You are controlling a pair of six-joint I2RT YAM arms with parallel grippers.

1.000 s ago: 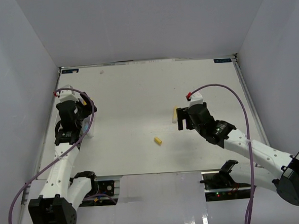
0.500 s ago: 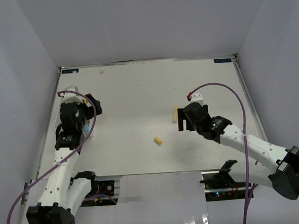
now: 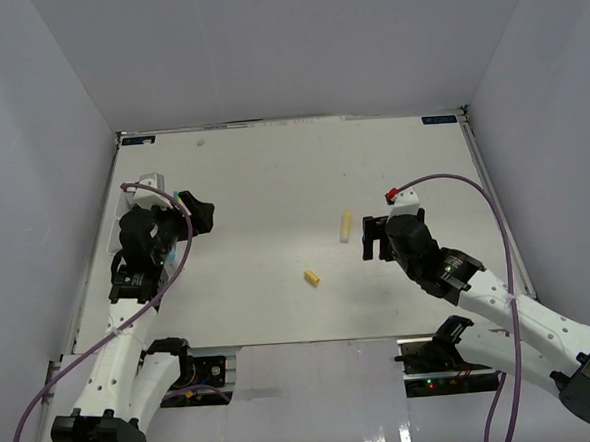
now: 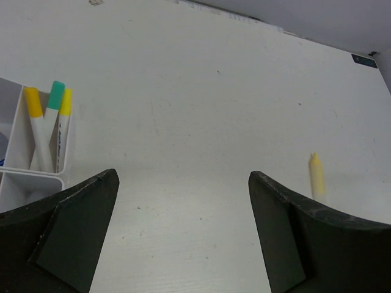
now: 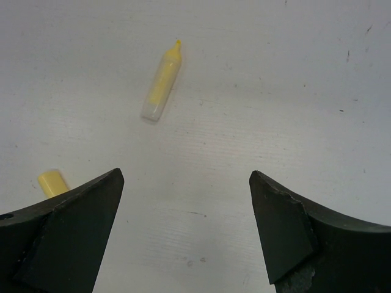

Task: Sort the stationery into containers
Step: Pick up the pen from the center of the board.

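The robot's right gripper needs to next move to the clear yellow highlighter and close on the body (image 3: 345, 234) (image 5: 156, 101) near its blunt end, opposite the writing tip.
The white compartment tray (image 3: 143, 181) sits at the table's left edge, partly under my left arm. In the left wrist view one tray (image 4: 17, 141) compartment holds upright markers (image 4: 59, 119) with yellow and teal caps. An uncapped yellow highlighter (image 3: 346, 226) (image 5: 162, 86) (image 4: 316, 174) lies mid-table, and its yellow cap lies nearer. My left gripper (image 3: 200, 215) (image 4: 183, 186) stands open just right of the tray, holding nothing. My right gripper (image 3: 373, 239) (image 5: 186, 180) is open and empty, just right of the highlighter.
White walls close in the table on three sides. A purple cable loops over each arm. A small speck (image 3: 201, 142) lies near the table's far edge.
My left gripper has swung right, away from over the tray, and opened slightly wider. My right gripper has drawn back a little to the right, away from the highlighter.
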